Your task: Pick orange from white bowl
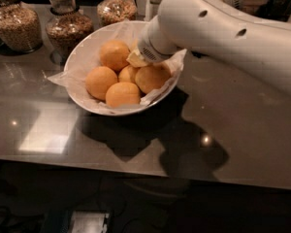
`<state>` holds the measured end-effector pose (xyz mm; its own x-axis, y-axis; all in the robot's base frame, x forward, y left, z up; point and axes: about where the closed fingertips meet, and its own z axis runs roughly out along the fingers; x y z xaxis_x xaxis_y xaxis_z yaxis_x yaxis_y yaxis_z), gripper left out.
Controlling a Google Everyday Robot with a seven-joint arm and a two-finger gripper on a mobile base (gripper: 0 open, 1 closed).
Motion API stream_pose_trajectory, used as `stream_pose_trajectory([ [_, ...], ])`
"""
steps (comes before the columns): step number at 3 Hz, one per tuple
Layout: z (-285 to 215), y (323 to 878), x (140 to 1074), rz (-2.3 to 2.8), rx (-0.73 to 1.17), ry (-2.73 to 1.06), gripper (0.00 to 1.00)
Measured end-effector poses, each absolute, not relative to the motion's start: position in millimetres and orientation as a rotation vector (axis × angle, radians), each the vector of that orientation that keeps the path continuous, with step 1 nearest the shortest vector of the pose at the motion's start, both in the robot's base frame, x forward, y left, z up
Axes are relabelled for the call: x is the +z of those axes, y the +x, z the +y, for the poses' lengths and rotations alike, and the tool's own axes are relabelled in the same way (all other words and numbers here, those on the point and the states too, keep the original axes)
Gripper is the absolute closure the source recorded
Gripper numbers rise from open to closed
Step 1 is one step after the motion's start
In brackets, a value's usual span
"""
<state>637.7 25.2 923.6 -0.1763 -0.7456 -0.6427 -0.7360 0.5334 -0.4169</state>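
Next, my gripper releases the orange on the pile (pixel 135 50) next to the back orange in the white bowl.
The white bowl (pixel 76 57) is wide and shallow, with a crinkled white paper liner (pixel 59 78), and stands on the grey counter. Several oranges lie in it: one at the back (pixel 115 55), one at the left (pixel 101 82), one at the front (pixel 122 94), one at the right (pixel 152 77). My gripper (pixel 137 58) reaches down into the bowl from the right. It sits among the oranges, just above the small middle one (pixel 128 74), and is mostly hidden by the white wrist (pixel 157 40).
Three glass jars of grains stand behind the bowl: left (pixel 14 25), middle (pixel 67 25) and right (pixel 117 6). My thick white arm (pixel 233 33) spans the upper right above the counter (pixel 233 125). The counter's front edge runs along the bottom.
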Motion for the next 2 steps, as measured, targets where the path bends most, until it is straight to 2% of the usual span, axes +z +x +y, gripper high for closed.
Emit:
stream_pose_trajectory([
  [1,21,621,937,1.854,-0.030,-1.175,1.00],
  [2,1,555,971,1.723,-0.082,-1.108,1.00],
])
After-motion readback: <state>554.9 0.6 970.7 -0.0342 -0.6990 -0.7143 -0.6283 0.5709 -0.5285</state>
